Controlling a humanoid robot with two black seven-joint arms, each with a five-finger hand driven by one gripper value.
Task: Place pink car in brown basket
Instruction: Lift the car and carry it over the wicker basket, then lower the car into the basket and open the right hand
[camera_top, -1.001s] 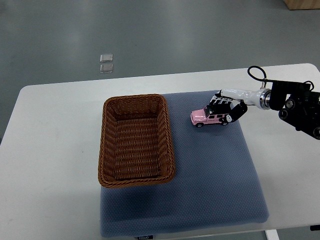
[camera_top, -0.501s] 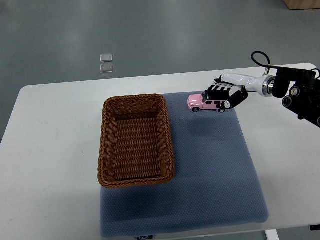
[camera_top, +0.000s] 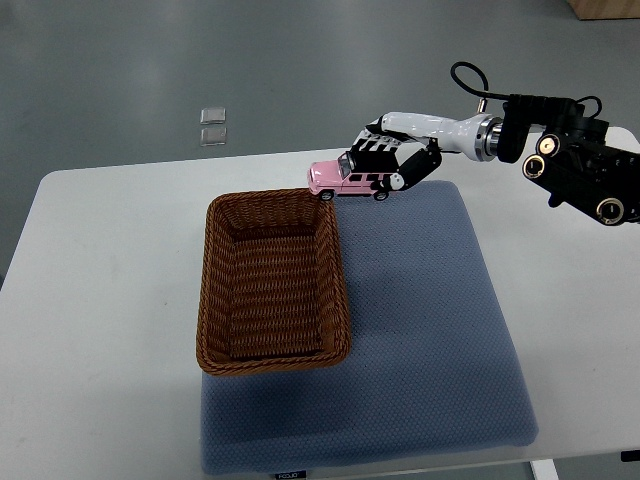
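I should release the pink car from my right gripper near the middle of the brown basket's bottom (camera_top: 278, 265), a little toward the far rim of the basket.
My right hand (camera_top: 388, 165) comes in from the right edge and is shut on the pink car (camera_top: 345, 180). It holds the car in the air, above the far right corner of the brown basket (camera_top: 272, 277). The car's nose points left, over the basket's rim. The wicker basket is empty and sits on the left part of the blue mat (camera_top: 430, 330). The left arm is not in view.
The white table (camera_top: 100, 300) carries the mat and the basket. Two small clear square things (camera_top: 212, 126) lie on the grey floor beyond the table's far edge.
My right hand has lifted the pink car off the mat and carried it up and to the left, from the mat's far right part to the basket's far right corner.
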